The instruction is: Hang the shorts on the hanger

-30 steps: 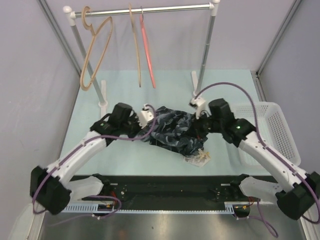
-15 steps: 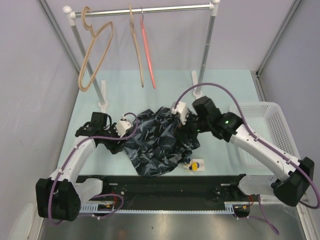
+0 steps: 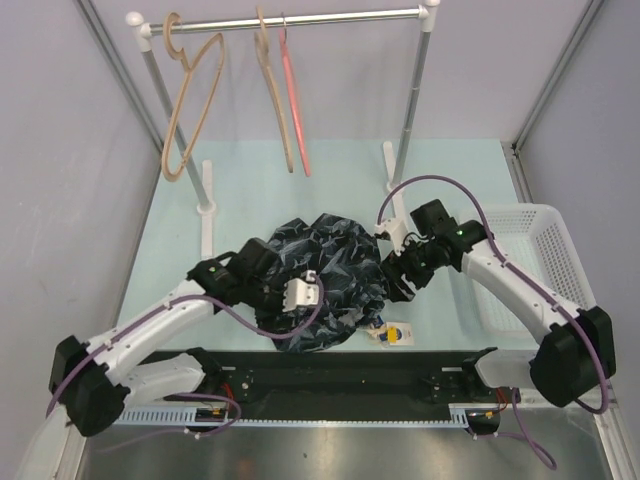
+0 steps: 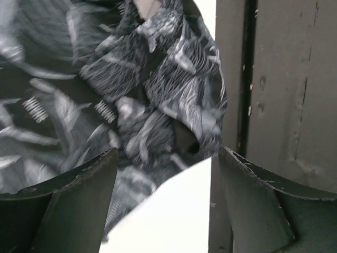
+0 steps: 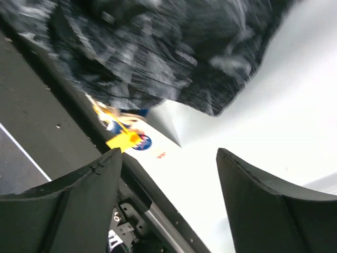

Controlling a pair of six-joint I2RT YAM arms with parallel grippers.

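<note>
Next, my left gripper moves to the gathered waistband (image 3: 362, 316) (image 4: 166, 29) of the shorts, beside the yellow-blue tag, and grabs it there.
The shorts (image 3: 330, 272), dark navy with a pale print, lie crumpled in a heap on the table's middle, their yellow-blue tag (image 3: 397, 332) at the near right. The pink-red hanger (image 3: 296, 110) hangs on the rail at the back, apart from both arms. My left gripper (image 3: 300, 293) hovers open over the heap's near left part. In the left wrist view the shorts (image 4: 105, 79) fill the space ahead of the open left gripper (image 4: 166, 174), with nothing between its fingers. My right gripper (image 3: 395, 275) stands open at the heap's right edge. The right wrist view shows the shorts (image 5: 158, 47) and tag (image 5: 129, 139) beyond the empty right gripper (image 5: 168, 174).
Two tan wooden hangers (image 3: 190, 100) (image 3: 272, 90) hang on the metal rail (image 3: 330, 17) left of the pink one. The rack's posts stand at the back left (image 3: 207, 200) and back right (image 3: 388, 165). A white basket (image 3: 545, 250) sits at the right. A black strip (image 3: 340, 370) runs along the near edge.
Both grippers have opened and let go of the shorts, which dropped into a heap. The left arm swung right over the heap's near side; the right gripper drew back to its right edge.
</note>
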